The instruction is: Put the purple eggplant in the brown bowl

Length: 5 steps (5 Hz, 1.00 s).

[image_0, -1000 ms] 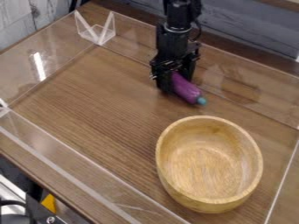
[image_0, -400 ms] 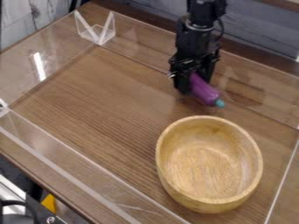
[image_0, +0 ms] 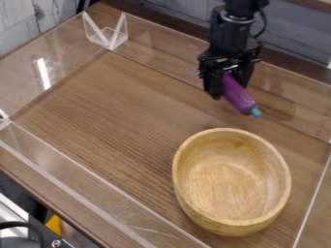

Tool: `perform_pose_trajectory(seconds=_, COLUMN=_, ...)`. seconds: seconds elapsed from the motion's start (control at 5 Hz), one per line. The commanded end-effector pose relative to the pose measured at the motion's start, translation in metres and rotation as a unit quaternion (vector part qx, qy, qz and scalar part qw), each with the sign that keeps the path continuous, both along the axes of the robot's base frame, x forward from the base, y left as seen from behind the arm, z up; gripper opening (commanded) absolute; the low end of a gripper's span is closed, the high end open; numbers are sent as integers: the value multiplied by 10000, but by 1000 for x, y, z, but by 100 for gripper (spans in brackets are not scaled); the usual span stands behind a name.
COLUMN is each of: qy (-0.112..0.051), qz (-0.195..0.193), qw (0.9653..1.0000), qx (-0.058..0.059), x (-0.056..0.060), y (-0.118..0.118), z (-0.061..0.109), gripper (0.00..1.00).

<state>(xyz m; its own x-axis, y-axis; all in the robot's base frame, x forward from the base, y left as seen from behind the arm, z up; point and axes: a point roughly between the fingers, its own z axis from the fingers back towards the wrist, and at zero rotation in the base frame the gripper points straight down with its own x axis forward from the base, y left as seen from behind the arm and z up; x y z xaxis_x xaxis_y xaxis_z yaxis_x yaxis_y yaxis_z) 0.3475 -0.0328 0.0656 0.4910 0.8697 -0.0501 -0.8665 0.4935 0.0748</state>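
Note:
The robot's gripper will release the purple eggplant, still hanging behind the bowl's far rim, near the middle of the brown bowl's bottom (image_0: 224,183).
The purple eggplant (image_0: 242,99) hangs tilted from my gripper (image_0: 227,83), its teal stem tip pointing down and to the right. The black fingers are shut on its upper end, just above the wooden tabletop at the back right. The brown bowl (image_0: 183,165) sits in the front right of the table, wide and with nothing in it. The eggplant is a short way behind the bowl's far rim, not over it.
Low clear acrylic walls (image_0: 52,68) ring the wooden table. A small clear folded stand (image_0: 105,30) sits at the back left corner. The table's front edge drops off at the lower left.
My gripper has carried the eggplant to the right and a little back, from the table's middle rear toward the right side. The bowl has not moved.

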Motion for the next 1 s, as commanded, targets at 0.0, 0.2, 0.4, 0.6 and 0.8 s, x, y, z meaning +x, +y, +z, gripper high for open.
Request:
perform_pose_trajectory(seconds=0.0, qy=-489, qz=222, qw=9986, qx=-12, x=2, y=0, z=32, gripper=0)
perform_pose_trajectory(seconds=0.2, qy=-460, qz=474, qw=9978, qx=-13, x=-6, y=0, z=32, gripper=0)
perform_pose_trajectory(seconds=0.4, qy=-415, qz=400, qw=9983, qx=-40, x=-8, y=-2, z=42, gripper=0)
perform_pose_trajectory(seconds=0.6, qy=-371, qz=323, qw=9988, qx=-70, x=-10, y=-5, z=52, gripper=0)
perform_pose_trajectory(seconds=0.8, qy=-299, qz=-38, qw=9995, qx=-103, x=-27, y=-14, z=62, gripper=0)
